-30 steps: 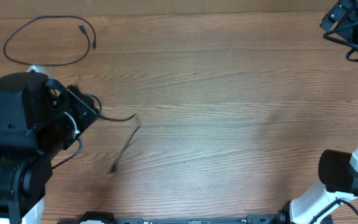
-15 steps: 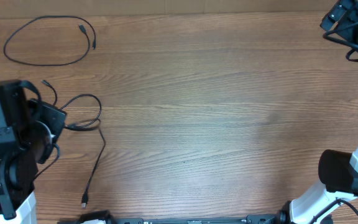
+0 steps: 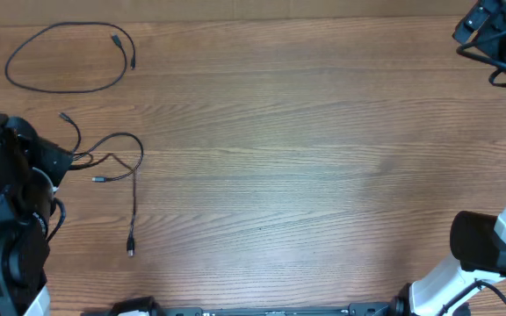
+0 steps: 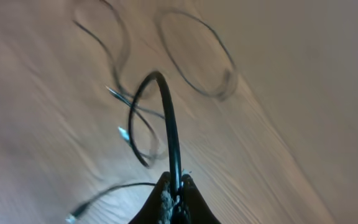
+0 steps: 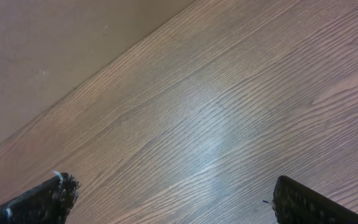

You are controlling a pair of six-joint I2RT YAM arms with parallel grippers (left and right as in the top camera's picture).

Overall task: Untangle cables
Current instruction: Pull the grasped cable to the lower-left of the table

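Next, I release the cable on the wood (image 3: pixel 39 239) by the table's front corner with my left gripper, away from the other cables.
One thin black cable (image 3: pixel 68 89) lies as a separate loose loop at the far left back of the table. A second black cable (image 3: pixel 123 156) lies in a loose loop with crossing strands at the left, one plug end trailing toward the front (image 3: pixel 131 250). My left gripper (image 4: pixel 174 186) is shut on this cable (image 4: pixel 166 124), which arches up from its jaws in the left wrist view; in the overhead view the gripper sits at the left edge (image 3: pixel 60 162). My right gripper (image 5: pixel 173 199) is open and empty over bare wood.
The wooden table (image 3: pixel 323 158) spans the view. The right arm's base (image 3: pixel 486 254) stands at the front right. Dark equipment with thick wires (image 3: pixel 499 35) sits at the back right corner. The left arm's body (image 3: pixel 3 219) fills the front left.
My left arm has pulled back to the left with the cable in its jaws. The cable has dragged left and still hangs from the gripper, its free end toward the front.
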